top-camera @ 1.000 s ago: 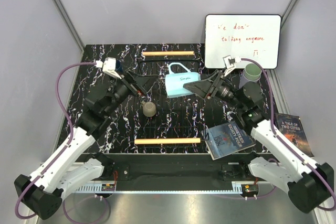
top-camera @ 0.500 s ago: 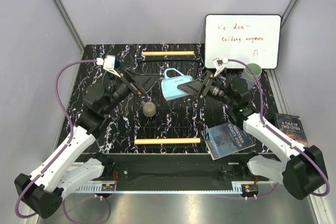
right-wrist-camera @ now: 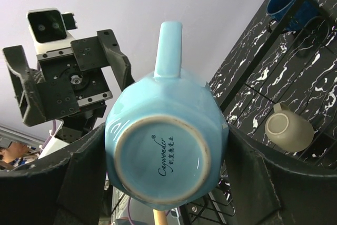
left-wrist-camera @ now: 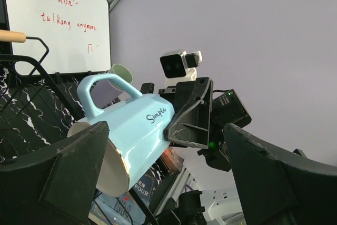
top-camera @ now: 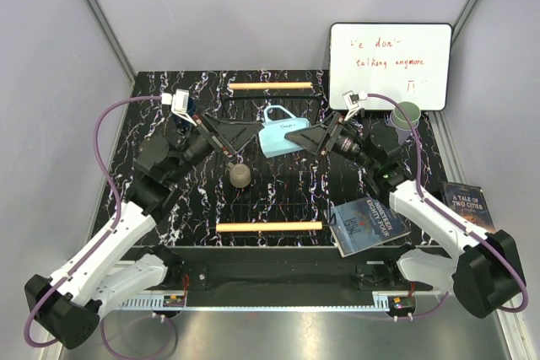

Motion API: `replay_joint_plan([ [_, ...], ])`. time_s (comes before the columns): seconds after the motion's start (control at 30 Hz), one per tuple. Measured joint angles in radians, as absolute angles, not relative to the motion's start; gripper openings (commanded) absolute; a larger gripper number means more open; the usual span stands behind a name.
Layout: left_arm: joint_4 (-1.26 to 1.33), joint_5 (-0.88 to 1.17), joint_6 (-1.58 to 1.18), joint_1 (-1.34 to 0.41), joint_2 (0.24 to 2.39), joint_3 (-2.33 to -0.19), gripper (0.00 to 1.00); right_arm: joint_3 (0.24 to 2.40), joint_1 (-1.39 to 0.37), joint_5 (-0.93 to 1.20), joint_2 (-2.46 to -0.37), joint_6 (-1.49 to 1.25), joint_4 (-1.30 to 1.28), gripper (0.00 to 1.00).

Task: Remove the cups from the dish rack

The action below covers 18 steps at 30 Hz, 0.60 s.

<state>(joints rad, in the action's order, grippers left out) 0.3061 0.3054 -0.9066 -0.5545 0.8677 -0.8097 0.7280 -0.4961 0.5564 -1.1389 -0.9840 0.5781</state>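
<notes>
My right gripper is covering the base end of the light blue mug, so next my left gripper pinches the mug's rim point(top-camera: 267, 156) opposite its handle, with one finger inside the opening of the mug.
My right gripper point(top-camera: 297, 137) point(right-wrist-camera: 166, 168) is shut on the light blue mug point(top-camera: 275, 135) point(right-wrist-camera: 164, 156), gripping its base end sideways above the dish rack point(top-camera: 278, 200) point(right-wrist-camera: 295, 40). The mug's handle point(left-wrist-camera: 100, 85) points up and its open mouth faces my left gripper point(top-camera: 245, 136) point(left-wrist-camera: 164, 154). That gripper is open, its fingers point(left-wrist-camera: 73, 162) still just short of the mug's mouth end. A beige mug point(top-camera: 240, 175) point(right-wrist-camera: 288, 129) lies in the rack. A dark navy mug point(right-wrist-camera: 287, 1) sits at the rack's far corner. A pale green tumbler point(top-camera: 406, 115) point(left-wrist-camera: 122, 75) stands on the table right of the rack.
A white whiteboard point(top-camera: 390, 65) point(left-wrist-camera: 58, 22) leans at the back right. One book point(top-camera: 367, 223) lies off the rack's front right corner and another point(top-camera: 471, 204) lies farther right. The rack's wooden handles point(top-camera: 270, 86) point(top-camera: 268, 226) mark its far and near ends.
The right arm swung the light blue mug left and tipped it toward the left gripper. The left gripper reached right, so its fingers are now nearer the mug's mouth.
</notes>
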Motion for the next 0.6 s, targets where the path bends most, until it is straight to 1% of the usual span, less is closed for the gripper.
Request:
replay_joint_plan([
  [0.23,0.324,0.312,-0.919,-0.564,0.887,-0.807,0.94,0.728,-0.496,0.562,-1.138,-1.019,0.652,0.0],
  [0.5,0.356,0.326,-0.942,-0.615,0.922,-0.805,0.93,0.728,-0.496,0.574,-1.216,-1.1,0.803,0.0],
  [0.53,0.363,0.326,-0.944,-0.624,0.924,-0.803,0.91,0.728,-0.496,0.579,-1.228,-1.107,0.814,0.0],
  [0.6,0.372,0.326,-0.948,-0.645,0.931,-0.801,0.81,0.728,-0.496,0.59,-1.251,-1.125,0.837,0.0],
])
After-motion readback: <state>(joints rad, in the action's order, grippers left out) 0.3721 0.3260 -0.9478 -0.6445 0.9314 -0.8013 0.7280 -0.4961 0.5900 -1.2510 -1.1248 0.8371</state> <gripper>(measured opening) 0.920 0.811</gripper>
